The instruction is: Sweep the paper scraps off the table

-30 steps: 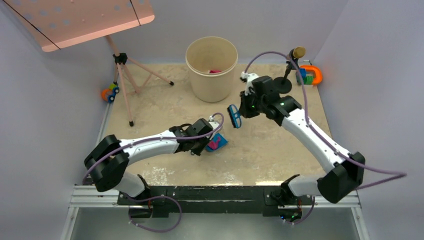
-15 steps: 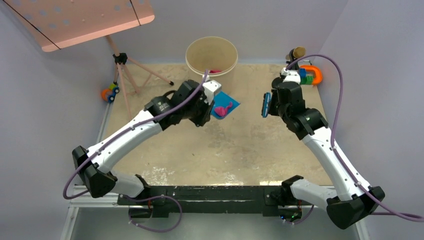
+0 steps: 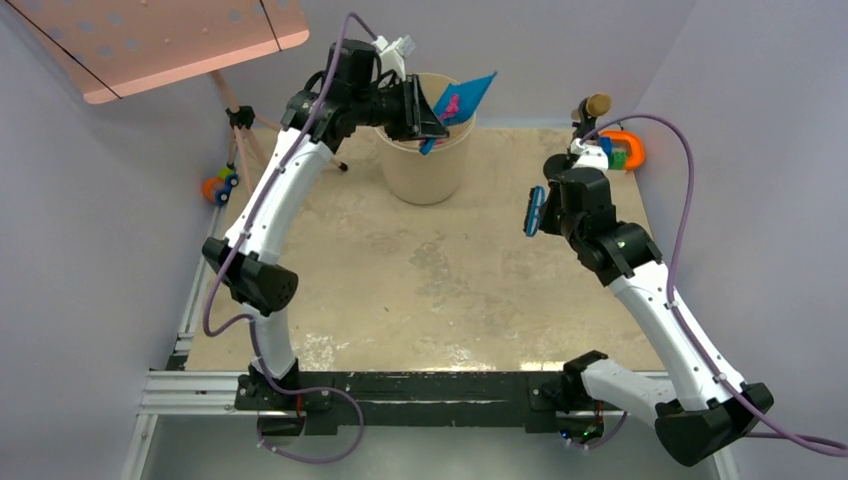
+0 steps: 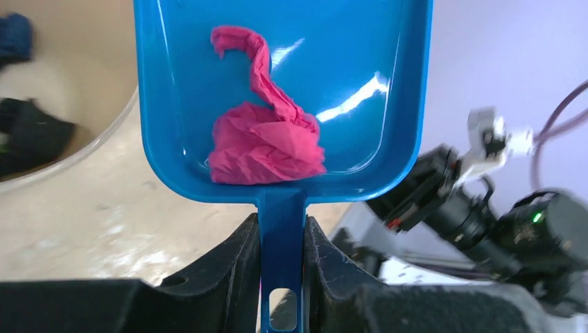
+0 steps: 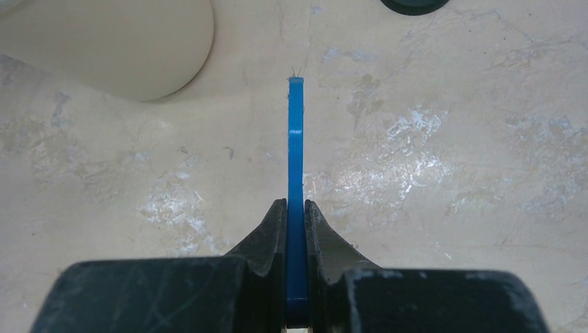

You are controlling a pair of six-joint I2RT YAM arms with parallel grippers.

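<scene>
Next, my left gripper releases the blue dustpan on the bare table (image 3: 370, 246) in front of the beige bucket, on the tripod side.
My left gripper (image 3: 425, 112) is shut on the handle of a blue dustpan (image 3: 466, 97) and holds it raised and tilted over the beige bucket (image 3: 425, 165) at the back of the table (image 3: 450, 280). A crumpled pink paper scrap (image 4: 263, 139) lies in the pan (image 4: 347, 62), near the handle end. Dark blue and black scraps (image 4: 28, 132) lie inside the bucket. My right gripper (image 3: 545, 212) is shut on a small blue hand brush (image 3: 534, 210), held above the table right of the bucket; in the right wrist view the brush (image 5: 296, 152) shows edge-on.
A pink perforated board on a tripod (image 3: 250, 150) stands at the back left, with a small toy (image 3: 220, 185) by its foot. A microphone-like stand (image 3: 590, 115) and colourful toys (image 3: 622, 150) are at the back right. A black rail (image 3: 420, 385) runs along the near edge.
My left arm has lifted the dustpan with the pink scrap from the table's middle up to the bucket's rim and tilted it. My right arm swung right with the brush, then stayed.
</scene>
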